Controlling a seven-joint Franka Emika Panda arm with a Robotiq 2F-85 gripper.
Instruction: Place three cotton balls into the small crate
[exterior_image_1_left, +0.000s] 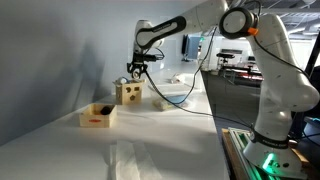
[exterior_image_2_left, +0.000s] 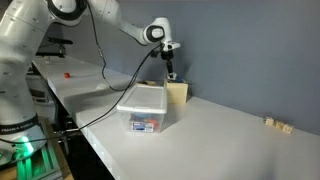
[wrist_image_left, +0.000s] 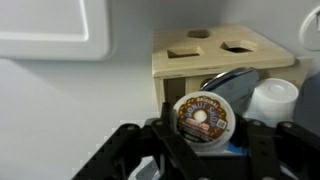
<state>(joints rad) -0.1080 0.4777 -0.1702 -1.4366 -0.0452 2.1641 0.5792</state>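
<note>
My gripper is going to release the round coffee pod inside the small crate (exterior_image_1_left: 103, 108), next to the shiny black object.
The small crate (exterior_image_1_left: 92, 121) of light wood stands on the white table in an exterior view, with a shiny black object (exterior_image_1_left: 103, 108) lying in it. No cotton balls show. My gripper (exterior_image_1_left: 131, 78) hangs just above the light-wood cube with holes (exterior_image_1_left: 128, 94), away from the crate; it also shows in the other exterior view (exterior_image_2_left: 171, 75). In the wrist view my gripper (wrist_image_left: 205, 135) is shut on a round coffee pod (wrist_image_left: 203, 116) with a printed foil lid, held in front of the cube (wrist_image_left: 225, 55).
A clear plastic tub (exterior_image_2_left: 145, 110) with a white lid stands in front of the cube (exterior_image_2_left: 178, 94); it also shows in the wrist view (wrist_image_left: 50, 30). A white cup (wrist_image_left: 272, 100) sits on the cube. Small wooden blocks (exterior_image_2_left: 277, 124) lie on the table by the wall.
</note>
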